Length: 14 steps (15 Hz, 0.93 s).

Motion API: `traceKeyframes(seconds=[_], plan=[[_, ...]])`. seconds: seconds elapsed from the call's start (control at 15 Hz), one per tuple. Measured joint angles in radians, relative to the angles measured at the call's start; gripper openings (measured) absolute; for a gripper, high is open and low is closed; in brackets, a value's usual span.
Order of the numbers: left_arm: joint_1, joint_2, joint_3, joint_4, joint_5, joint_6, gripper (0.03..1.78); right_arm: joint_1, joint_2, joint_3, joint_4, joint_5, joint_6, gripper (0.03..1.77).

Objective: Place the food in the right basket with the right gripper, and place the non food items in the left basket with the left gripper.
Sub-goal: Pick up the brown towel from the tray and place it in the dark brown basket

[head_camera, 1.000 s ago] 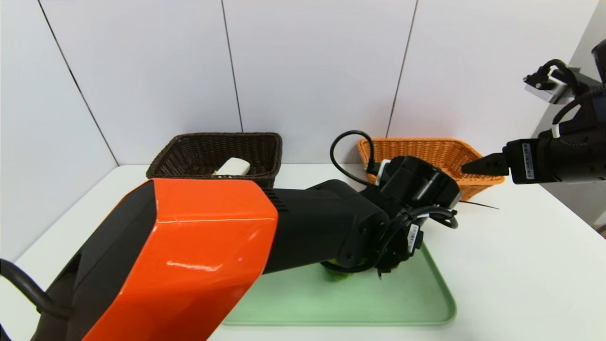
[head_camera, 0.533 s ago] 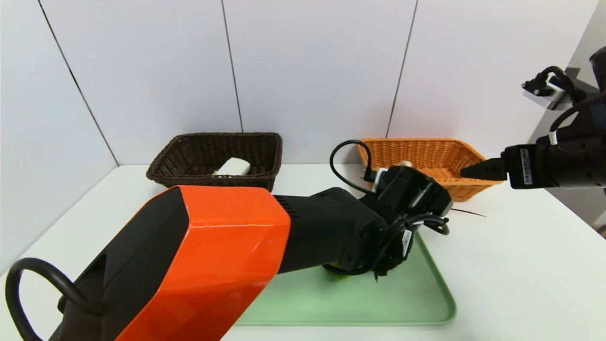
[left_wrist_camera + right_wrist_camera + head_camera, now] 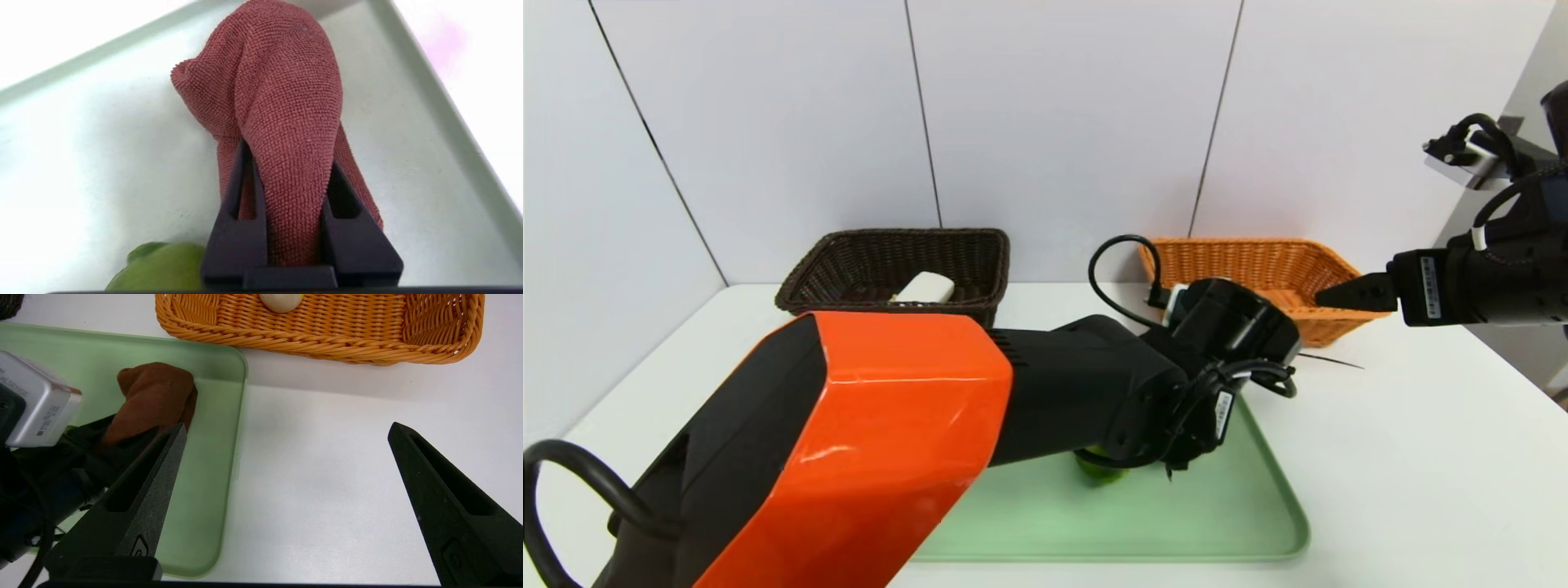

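Next, my left gripper drops the red cloth in the dark brown basket [image 3: 966, 275], between the white block and the side closest to the orange basket.
A bunched red cloth [image 3: 282, 90] lies on the pale green tray [image 3: 429, 102], and my left gripper [image 3: 290, 157] is shut on a fold of it. The right wrist view shows that cloth [image 3: 155, 392] near the tray's far right corner. A green food item [image 3: 163, 265] sits on the tray just beside the left gripper; in the head view it [image 3: 1098, 472] peeks out under the left wrist, which hides the jaws and the cloth. My right gripper [image 3: 286, 428] hangs open and empty above the table, right of the tray and in front of the orange basket [image 3: 1258, 249].
The dark brown left basket [image 3: 898, 238] at the back holds a white block [image 3: 923, 287]. In the orange basket [image 3: 327, 343] lies a pale round item [image 3: 281, 301]. My left arm's orange casing [image 3: 849, 441] covers the left edge of the tray [image 3: 1258, 523].
The left gripper has closed from open onto the red cloth. The left arm shifted slightly over the tray. The right gripper dropped a little and stayed open.
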Motion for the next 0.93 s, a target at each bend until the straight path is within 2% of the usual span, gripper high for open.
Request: traceKeyframes(seconds=[0.6,0.93], plan=[[0.08,-0.177,-0.001,0.056,0.01,0.01,0.33,0.0,0.006,-0.001,-0.016,0.002,0.0,1.71],[0.221,-0.307,-0.001,0.096,0.017,0.039,0.33,0.002,0.007,-0.002,-0.016,0.002,-0.001,1.71]])
